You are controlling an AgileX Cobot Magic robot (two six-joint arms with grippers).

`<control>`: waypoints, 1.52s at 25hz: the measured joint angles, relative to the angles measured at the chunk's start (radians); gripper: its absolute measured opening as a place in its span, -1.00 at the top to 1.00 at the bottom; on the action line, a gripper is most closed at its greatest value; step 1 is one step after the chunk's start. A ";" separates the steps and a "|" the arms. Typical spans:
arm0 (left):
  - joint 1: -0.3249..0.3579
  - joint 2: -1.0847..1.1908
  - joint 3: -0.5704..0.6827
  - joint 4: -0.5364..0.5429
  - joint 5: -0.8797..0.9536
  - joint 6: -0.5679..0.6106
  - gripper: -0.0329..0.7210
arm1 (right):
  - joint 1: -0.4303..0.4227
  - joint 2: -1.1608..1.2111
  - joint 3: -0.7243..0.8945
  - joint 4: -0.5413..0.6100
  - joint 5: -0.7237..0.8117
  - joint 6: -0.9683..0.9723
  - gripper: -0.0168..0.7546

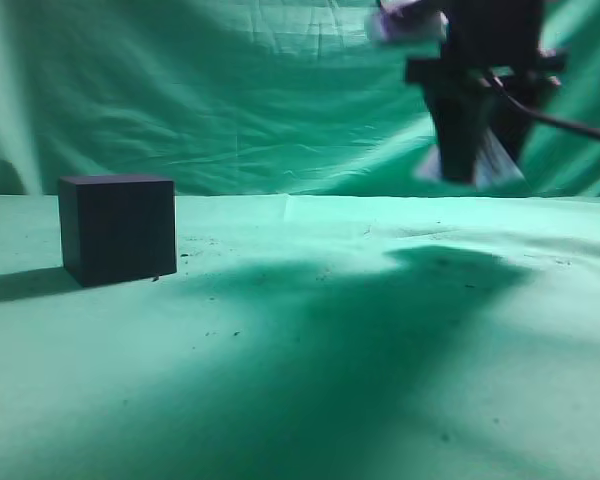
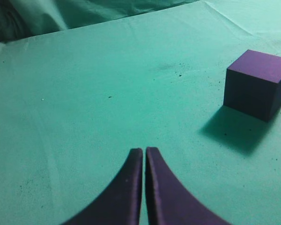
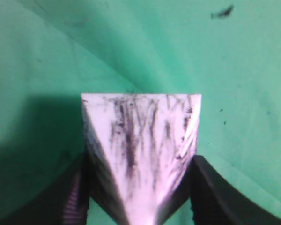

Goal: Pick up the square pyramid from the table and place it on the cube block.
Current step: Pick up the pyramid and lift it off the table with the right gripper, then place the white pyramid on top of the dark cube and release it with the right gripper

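Note:
The square pyramid, now held above the table, will be released by my right gripper, base down, on the top side of the dark purple-black cube block (image 1: 115,179).
The dark purple-black cube block (image 1: 118,228) stands on the green table (image 1: 300,380) at the left; it also shows in the left wrist view (image 2: 256,84) at the right. My right gripper (image 1: 470,165) hangs above the table at the upper right, shut on the whitish-lavender square pyramid (image 3: 143,150) with dark streaks, which sits between its fingers (image 3: 140,187). In the exterior view the pyramid (image 1: 495,165) peeks out pale beside the fingers. My left gripper (image 2: 144,152) is shut and empty, low over the cloth, left of the cube.
Green cloth backdrop (image 1: 230,90) hangs behind the table. A large shadow lies across the middle of the table (image 1: 360,330). Small dark specks dot the cloth (image 2: 178,74).

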 joint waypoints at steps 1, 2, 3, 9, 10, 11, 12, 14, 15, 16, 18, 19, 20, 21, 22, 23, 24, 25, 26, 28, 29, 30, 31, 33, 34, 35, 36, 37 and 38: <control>0.000 0.000 0.000 0.000 0.000 0.000 0.91 | 0.018 -0.008 -0.031 0.000 0.017 0.000 -0.09; 0.000 0.000 0.000 0.000 0.000 0.000 0.91 | 0.040 -0.016 -0.072 0.000 0.042 0.000 -0.09; 0.000 0.000 0.000 0.000 0.000 0.000 0.91 | 0.066 -0.020 -0.114 0.002 0.068 0.000 -0.09; 0.000 0.000 0.000 0.000 0.000 0.000 0.91 | 0.249 -0.025 -0.298 0.095 0.115 0.008 -0.09; 0.000 0.000 0.000 0.000 0.000 0.000 0.91 | 0.285 -0.020 -0.317 0.101 0.104 0.015 -0.09; 0.000 0.000 0.000 0.000 0.000 0.000 0.91 | 0.313 -0.015 -0.331 0.105 0.094 0.020 -0.09; 0.000 0.000 0.000 0.000 0.000 0.000 0.91 | 0.344 -0.002 -0.344 0.106 0.083 0.026 -0.09; 0.000 0.000 0.000 0.000 0.000 0.000 0.91 | 0.395 0.028 -0.365 0.112 0.060 0.027 -0.09; 0.000 0.000 0.000 0.000 0.000 0.000 0.91 | 0.411 0.048 -0.371 0.112 0.053 0.028 -0.09; 0.000 0.000 0.000 0.000 0.000 0.000 0.91 | 0.427 0.066 -0.379 0.112 0.046 0.030 -0.09; 0.000 0.000 0.000 0.000 0.000 0.000 0.91 | 0.446 0.113 -0.400 0.114 0.041 0.039 -0.09; 0.000 0.000 0.000 0.000 0.000 0.000 0.91 | 0.453 0.134 -0.406 0.114 0.041 0.044 -0.09; 0.000 0.000 0.000 0.000 0.000 0.000 0.91 | 0.453 0.134 -0.406 0.114 0.041 0.044 -0.09; 0.000 0.000 0.000 0.000 0.000 0.000 0.91 | 0.458 0.151 -0.416 0.114 0.041 0.048 -0.09; 0.000 0.000 0.000 0.000 0.000 0.000 0.91 | 0.463 0.170 -0.425 0.114 0.041 0.048 -0.09; 0.000 0.000 0.000 0.000 0.000 0.000 0.91 | 0.464 0.187 -0.431 0.114 0.041 0.048 -0.09; 0.000 0.000 0.000 0.000 0.000 0.000 0.91 | 0.465 0.202 -0.438 0.114 0.041 0.048 -0.09; 0.000 0.000 0.000 0.000 0.000 0.000 0.91 | 0.465 0.213 -0.443 0.114 0.041 0.050 -0.09; 0.000 0.000 0.000 0.000 0.000 0.000 0.91 | 0.465 0.224 -0.446 0.114 0.041 0.050 -0.09; 0.000 0.000 0.000 0.000 0.000 0.000 0.91 | 0.465 0.235 -0.450 0.116 0.038 0.053 -0.09; 0.000 0.000 0.000 0.000 0.000 0.000 0.91 | 0.465 0.235 -0.453 0.116 0.036 0.053 -0.09; 0.000 0.000 0.000 0.000 0.000 0.000 0.91 | 0.465 0.235 -0.461 0.118 0.044 0.053 -0.09; 0.000 0.000 0.000 0.000 0.000 0.000 0.91 | 0.465 0.235 -0.470 0.118 0.057 0.053 -0.09; 0.000 0.000 0.000 0.000 0.000 0.000 0.91 | 0.465 0.243 -0.498 0.120 0.091 0.053 -0.53; 0.000 0.000 0.000 0.000 0.000 0.000 0.91 | 0.465 0.246 -0.526 0.120 0.117 0.053 -0.66; 0.000 0.000 0.000 0.000 0.000 0.000 0.91 | 0.465 0.248 -0.561 0.122 0.145 0.055 -0.74; 0.000 0.000 0.000 0.000 0.000 0.000 0.91 | 0.465 0.248 -0.596 0.122 0.170 0.063 -0.72; 0.000 0.000 0.000 0.000 0.000 0.000 0.91 | 0.465 0.248 -0.643 0.122 0.189 0.070 -0.72; 0.000 0.000 0.000 0.000 0.000 0.000 0.91 | 0.465 0.248 -0.693 0.122 0.200 0.075 -0.72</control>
